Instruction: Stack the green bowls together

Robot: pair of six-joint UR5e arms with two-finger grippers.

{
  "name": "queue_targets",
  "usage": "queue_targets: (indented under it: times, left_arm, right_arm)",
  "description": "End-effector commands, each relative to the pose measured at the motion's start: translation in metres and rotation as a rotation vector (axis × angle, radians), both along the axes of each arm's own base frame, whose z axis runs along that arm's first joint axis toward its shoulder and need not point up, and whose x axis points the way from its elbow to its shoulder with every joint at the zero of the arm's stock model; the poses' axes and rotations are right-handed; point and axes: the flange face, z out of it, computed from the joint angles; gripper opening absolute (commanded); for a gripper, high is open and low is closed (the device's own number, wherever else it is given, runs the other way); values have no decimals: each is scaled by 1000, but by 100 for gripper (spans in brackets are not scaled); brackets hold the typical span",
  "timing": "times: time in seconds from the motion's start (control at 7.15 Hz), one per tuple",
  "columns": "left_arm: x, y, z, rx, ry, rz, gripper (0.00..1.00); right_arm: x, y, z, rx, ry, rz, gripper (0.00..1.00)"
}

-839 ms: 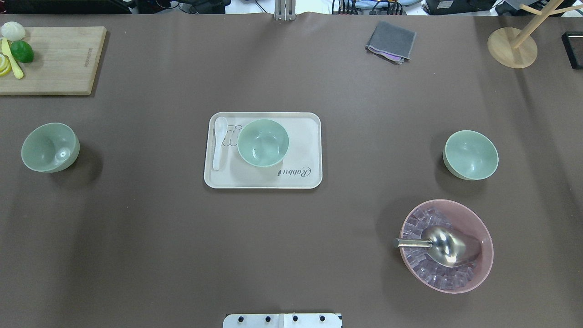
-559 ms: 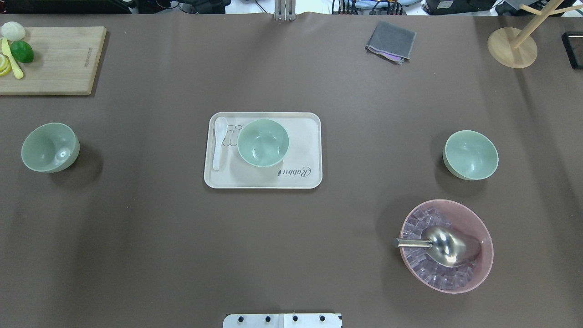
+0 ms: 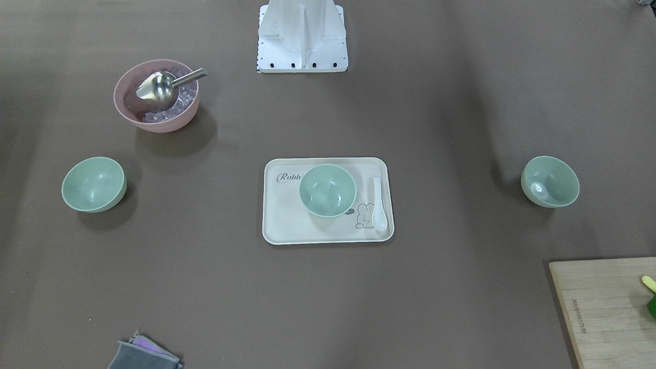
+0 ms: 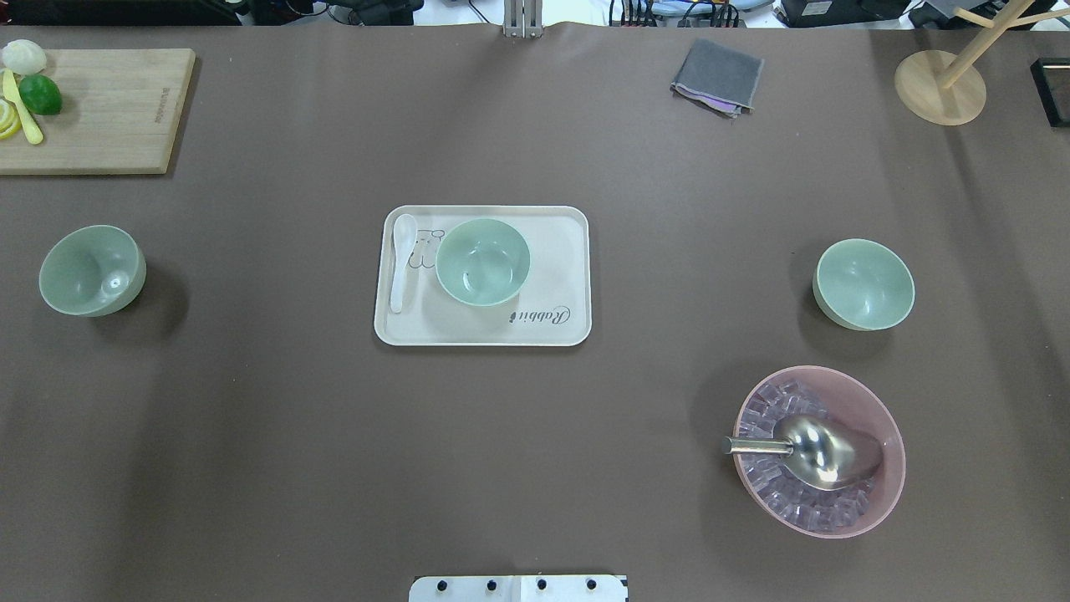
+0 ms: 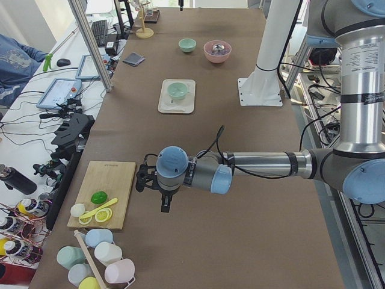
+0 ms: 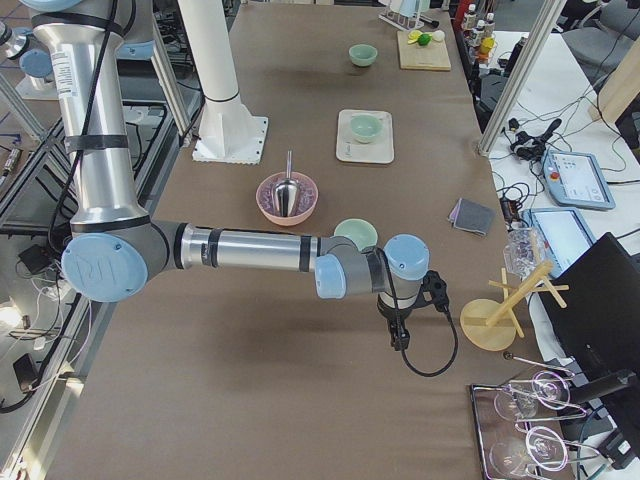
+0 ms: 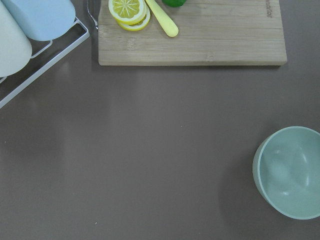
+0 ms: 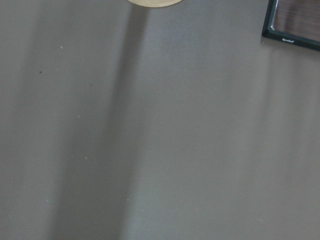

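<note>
The robot's left gripper should close on the rim of the green bowl [image 3: 578, 182] [image 7: 256, 171] nearest the cutting board, at the side facing away from the cream tray.
Three pale green bowls stand apart, mouths up. One green bowl [image 4: 483, 262] is on the cream tray [image 4: 552, 251] at the table's middle. One green bowl [image 4: 92, 270] is at the left and also shows in the left wrist view [image 7: 290, 172]. One green bowl [image 4: 863, 284] is at the right. My left gripper [image 5: 165, 205] hangs above the table near the left bowl. My right gripper [image 6: 400, 335] hangs beyond the right bowl [image 6: 355, 235]. Both grippers show only in the side views, so I cannot tell if they are open or shut.
A pink bowl [image 4: 819, 451] of ice with a metal scoop sits in front of the right bowl. A white spoon [image 4: 403, 263] lies on the tray. A cutting board [image 4: 100, 109] with lime and lemon is far left. A grey cloth [image 4: 717, 77] and a wooden stand [image 4: 940, 88] are at the back right.
</note>
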Motion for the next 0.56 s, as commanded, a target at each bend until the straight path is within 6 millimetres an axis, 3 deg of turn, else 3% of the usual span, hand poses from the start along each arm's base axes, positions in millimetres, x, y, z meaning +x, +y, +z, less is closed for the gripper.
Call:
queue_targets:
  times: [0.0,0.42]
  left_arm:
    - [1,-6,-11,34,3,3,97]
    - [3,-4,-11,19,48,2,97]
  right_arm:
    - [0,1,2,24,-9,26,100]
    - [-6,-3,-2,34,-13,19,100]
